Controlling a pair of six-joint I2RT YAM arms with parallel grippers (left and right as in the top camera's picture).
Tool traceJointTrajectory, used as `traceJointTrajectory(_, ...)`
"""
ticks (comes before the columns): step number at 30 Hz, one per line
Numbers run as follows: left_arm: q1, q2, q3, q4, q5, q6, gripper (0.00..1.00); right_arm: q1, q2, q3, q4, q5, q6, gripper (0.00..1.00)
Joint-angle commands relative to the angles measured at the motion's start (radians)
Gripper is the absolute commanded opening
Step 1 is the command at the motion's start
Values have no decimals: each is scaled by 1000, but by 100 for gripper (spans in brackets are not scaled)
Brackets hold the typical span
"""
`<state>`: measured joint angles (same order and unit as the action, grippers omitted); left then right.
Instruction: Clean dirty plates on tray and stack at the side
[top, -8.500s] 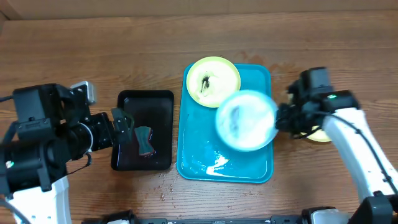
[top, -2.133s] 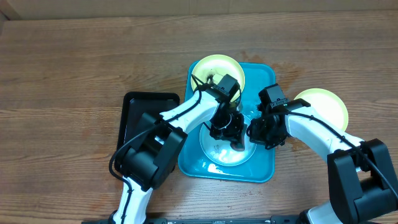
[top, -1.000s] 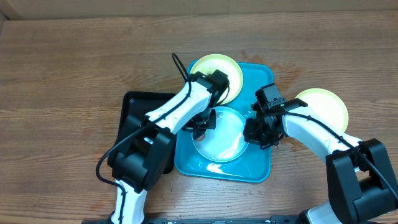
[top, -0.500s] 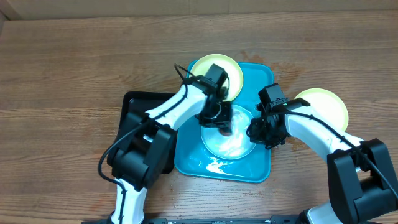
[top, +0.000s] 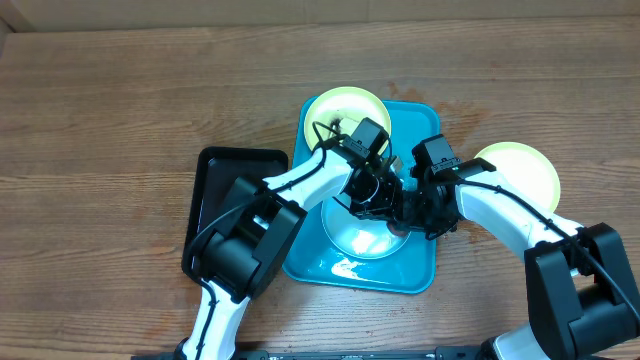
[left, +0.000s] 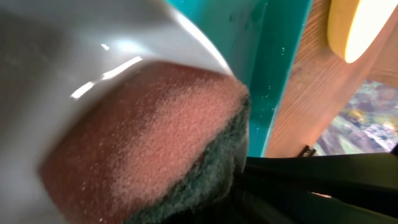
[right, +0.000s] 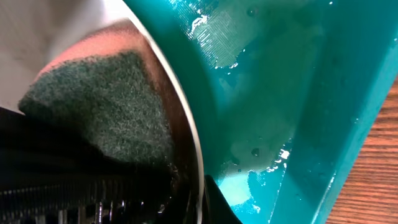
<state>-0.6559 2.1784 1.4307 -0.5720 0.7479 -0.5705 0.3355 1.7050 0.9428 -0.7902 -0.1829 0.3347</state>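
Note:
My left gripper is going to release the brown sponge in the near half of the black tray (top: 237, 237), halfway between the tray's long sides.
The light blue plate (top: 362, 240) lies wet in the turquoise tray (top: 420, 268). My right gripper (top: 416, 212) is shut on its right rim, which passes between the jaws in the right wrist view. My left gripper (top: 378, 198) is shut on a brown sponge with a green scouring side (left: 149, 137) and presses it onto the plate's right edge, close to the right gripper. A yellow-green plate (top: 340, 112) with a dark smear rests on the tray's far end. A second yellow-green plate (top: 520, 172) sits on the table to the right.
A black tray (top: 222, 205) stands left of the turquoise one, partly under my left arm. Water pools on the turquoise tray's floor (right: 273, 162). The wooden table (top: 120, 110) spreads out on all sides.
The left gripper has swept the sponge from the plate's left side across to its right, up against the right gripper. The right gripper has kept its hold, and the plate shifted slightly.

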Motion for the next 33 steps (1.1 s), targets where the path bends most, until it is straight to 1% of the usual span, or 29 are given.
traceJointTrajectory(1, -18, 27, -10, 16, 87, -21, 5, 24, 7, 6, 3, -13, -36, 4)
traceJointTrajectory(4, -3, 27, -10, 8, 60, -21, 4, 24, 7, 5, 3, -13, -36, 4)
traceJointTrajectory(6, 13, 26, -10, -23, -8, -20, 4, 24, 7, 6, 3, -13, -36, 4)
traceJointTrajectory(9, 51, 24, -6, -107, -177, -22, 4, 24, 7, 6, 3, -13, -36, 4)
traceJointTrajectory(12, 90, 18, 15, -224, -369, -39, 4, 24, 7, 6, 3, -13, -36, 4)
traceJointTrajectory(17, 129, 11, 88, -394, -601, -39, 4, 24, 8, 6, 3, -13, -36, 4)
traceJointTrajectory(22, 134, 11, 113, -523, -832, -37, 4, 24, 7, 6, 3, -13, -36, 4)
traceJointTrajectory(26, 134, 11, 112, -588, -898, -35, 4, 23, 7, 6, 3, -13, -35, 4)
traceJointTrajectory(33, 134, 9, 112, -699, -912, -36, 4, 23, 7, 6, 3, -10, -9, 4)
